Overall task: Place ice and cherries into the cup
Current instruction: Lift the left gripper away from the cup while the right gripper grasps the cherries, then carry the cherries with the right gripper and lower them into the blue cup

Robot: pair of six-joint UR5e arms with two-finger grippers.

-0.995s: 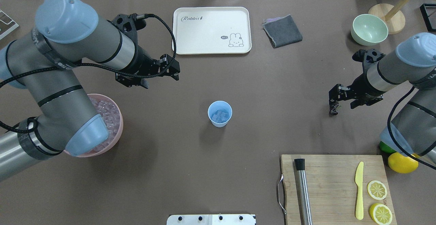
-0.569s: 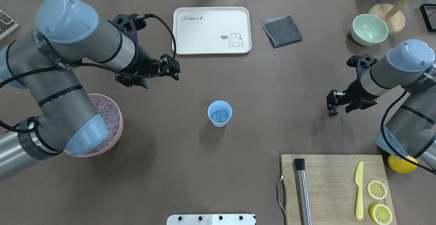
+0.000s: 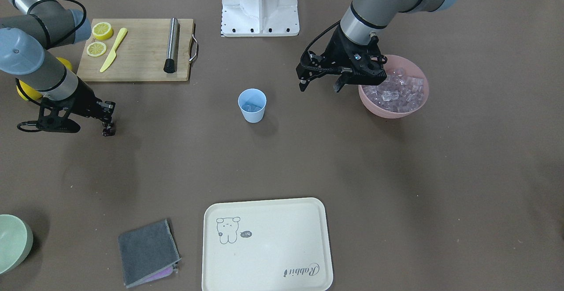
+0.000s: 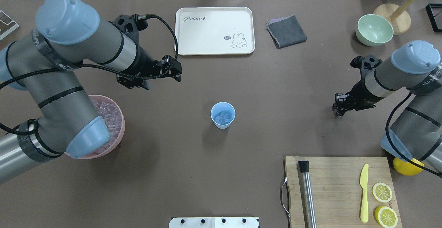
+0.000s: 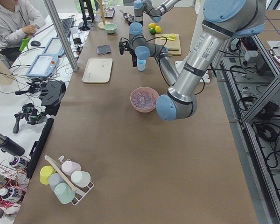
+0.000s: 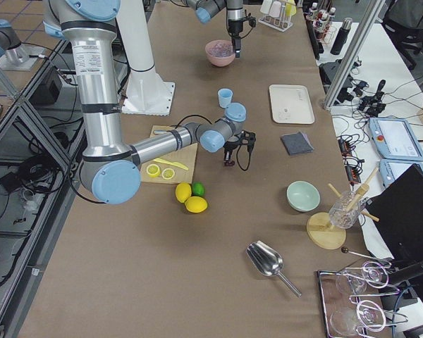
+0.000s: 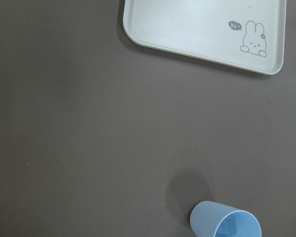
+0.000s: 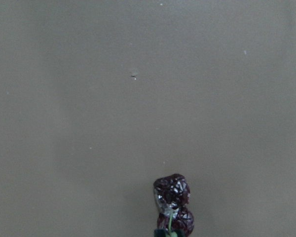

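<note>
Next, I release the dark red cherries with my right gripper on top of the ice cubes inside the light-blue cup [image 3: 257, 100].
The light-blue cup [image 4: 223, 115] stands upright mid-table with a few ice cubes [image 4: 222, 118] inside. More ice [image 3: 396, 90] fills the pink bowl [image 3: 368, 101] at the robot's left. My left gripper [image 4: 162, 79] hangs open and empty above bare table, between that bowl and the cup [image 3: 252, 105]. Far to the cup's right, my right gripper [image 4: 339, 106] points down at the table. It looks shut on the dark red cherries [image 4: 337, 112], which dangle at its tip by a green stem. In the right wrist view the cherries [image 8: 173, 205] sit at the bottom edge and the fingertips just show there.
A cream rabbit tray [image 4: 214, 30] and a grey cloth [image 4: 286, 31] lie at the far side. A pale green bowl [image 4: 374, 30] is at the far right. Near the right front, a cutting board [image 4: 338, 186] carries a steel muddler, a yellow knife and lemon slices. A lemon [image 4: 402, 166] lies beside it.
The right arm's elbow and wrist swung toward the robot and the gripper turned more upright, while the cherries stayed at nearly the same spot. The left arm and the cup did not move.
</note>
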